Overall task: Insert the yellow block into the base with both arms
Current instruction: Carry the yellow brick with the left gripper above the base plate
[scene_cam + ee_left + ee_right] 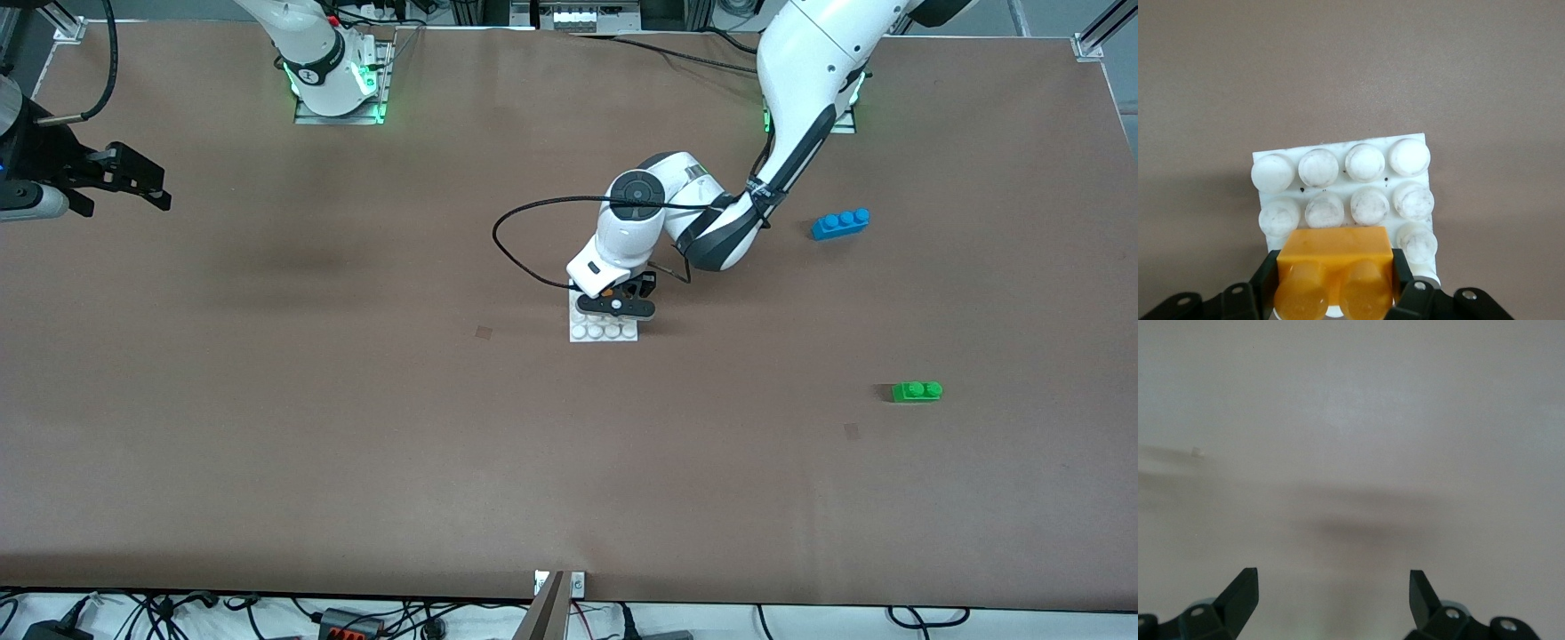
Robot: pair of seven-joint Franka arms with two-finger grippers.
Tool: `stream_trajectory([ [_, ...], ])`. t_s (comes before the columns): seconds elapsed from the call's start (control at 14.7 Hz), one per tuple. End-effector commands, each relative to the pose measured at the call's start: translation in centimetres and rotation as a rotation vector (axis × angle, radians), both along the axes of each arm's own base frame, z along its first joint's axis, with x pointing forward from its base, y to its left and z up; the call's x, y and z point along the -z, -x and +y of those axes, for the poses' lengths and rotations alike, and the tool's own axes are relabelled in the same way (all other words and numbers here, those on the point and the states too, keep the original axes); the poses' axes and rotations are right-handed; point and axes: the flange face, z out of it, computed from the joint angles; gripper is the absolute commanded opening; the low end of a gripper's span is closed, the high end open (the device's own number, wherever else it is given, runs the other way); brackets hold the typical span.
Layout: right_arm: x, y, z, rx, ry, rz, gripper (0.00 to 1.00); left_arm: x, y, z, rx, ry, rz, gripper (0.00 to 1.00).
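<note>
The yellow block, now held low over the base, will be let go by my left gripper on the middle studs of the white base (607, 294) (1351, 249), toward its near edge.
The white studded base (605, 331) lies on the brown table near its middle. My left gripper (622, 298) is over the base's part farther from the front camera, shut on the yellow block (606, 291). In the left wrist view the yellow block (1335, 267) sits between the black fingers (1265, 283), low over the base (1345, 180), its two studs facing the camera. Whether it touches the base I cannot tell. My right gripper (133, 182) waits open and empty in the air at the right arm's end of the table; its view shows bare table between the fingertips (1333, 583).
A blue three-stud brick (840, 223) lies toward the left arm's end of the table. A green two-stud brick (917, 391) lies nearer to the front camera than the blue one. A black cable loops from the left wrist beside the base.
</note>
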Motion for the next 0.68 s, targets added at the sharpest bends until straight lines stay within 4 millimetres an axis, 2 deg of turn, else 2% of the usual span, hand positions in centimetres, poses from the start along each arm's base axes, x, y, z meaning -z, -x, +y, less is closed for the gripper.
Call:
stream_trajectory([
  [0.0,-0.5,0.0,0.6,0.001,-0.013,-0.008,1.00,0.8,0.8,0.3,0.002,-0.039,-0.016,0.58],
  [0.2,-0.5,0.0,0.5,0.004,-0.013,-0.008,1.00,0.9,1.0,0.0,0.007,-0.038,-0.016,0.58],
  [0.41,-0.5,0.0,0.5,0.006,-0.015,-0.008,1.00,1.8,1.8,-0.9,0.025,-0.043,-0.004,0.58],
  [0.54,-0.5,0.0,0.5,0.006,-0.015,-0.008,1.00,2.7,1.9,-0.9,0.026,-0.056,-0.001,0.57],
  [0.61,-0.5,0.0,0.5,0.006,-0.015,-0.008,1.00,2.4,1.4,-1.2,0.025,-0.054,-0.013,0.57],
])
